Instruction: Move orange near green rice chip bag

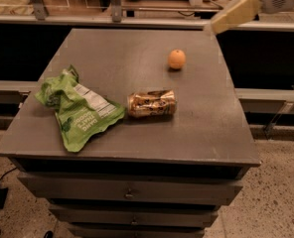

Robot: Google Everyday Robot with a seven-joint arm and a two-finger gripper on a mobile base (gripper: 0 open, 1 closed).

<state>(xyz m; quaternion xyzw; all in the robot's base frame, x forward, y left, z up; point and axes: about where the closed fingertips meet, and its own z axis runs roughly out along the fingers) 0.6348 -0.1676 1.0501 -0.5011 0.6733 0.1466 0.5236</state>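
Observation:
The gripper needs to next move down to the orange [177,58] on the grey table top, beyond the gold-brown can, and close around it there.
The orange [177,59] is a small round fruit on the far right part of the grey table top [137,48]. The green rice chip bag [77,109] lies crumpled at the front left, its white label facing up. The two are well apart. My gripper [230,16] is a cream-coloured part at the top right, hanging in the air above the table's far right corner, up and to the right of the orange. It touches nothing and holds nothing.
A crushed gold-brown can [151,103] lies on its side between the bag and the orange, just right of the bag. The table is a drawer cabinet [129,192]. Metal rails [112,14] run behind it, and dark gaps flank both sides.

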